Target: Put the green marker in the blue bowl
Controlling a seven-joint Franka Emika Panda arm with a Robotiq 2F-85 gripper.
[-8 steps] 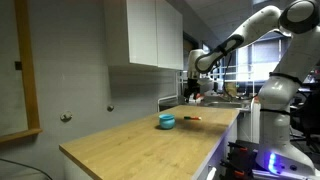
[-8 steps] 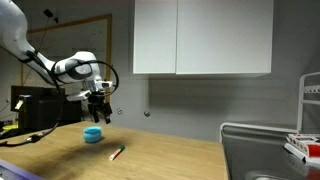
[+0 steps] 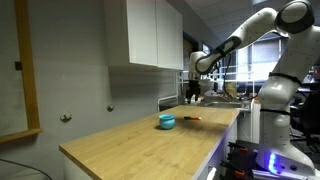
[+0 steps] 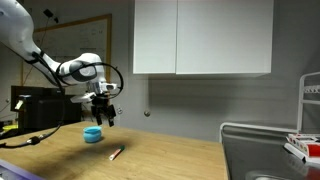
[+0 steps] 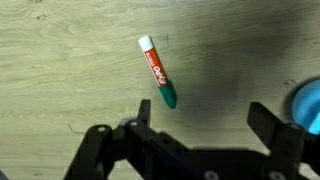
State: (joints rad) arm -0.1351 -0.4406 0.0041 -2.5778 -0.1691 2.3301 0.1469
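Observation:
My gripper is going to close on the red middle (image 3: 192,118) (image 5: 157,69) of the green marker, between its white end and its green cap.
The green marker (image 5: 158,71) lies flat on the wooden counter; in the wrist view it has a red-and-white barrel and a green cap. It shows as a small orange-red stick in both exterior views (image 3: 193,119) (image 4: 116,153). The blue bowl (image 3: 167,121) (image 4: 92,133) stands on the counter close to it; its edge shows at the right of the wrist view (image 5: 308,105). My gripper (image 5: 205,125) (image 4: 103,117) (image 3: 191,96) hangs open and empty above the counter, over the marker and beside the bowl.
White wall cabinets (image 4: 200,38) hang above the counter. A sink with a rack (image 4: 270,150) sits at one end of the wooden counter (image 3: 140,140). A dark machine (image 4: 35,105) stands behind the arm.
The gripper has shifted slightly toward the marker and a little lower. Marker and bowl have not moved.

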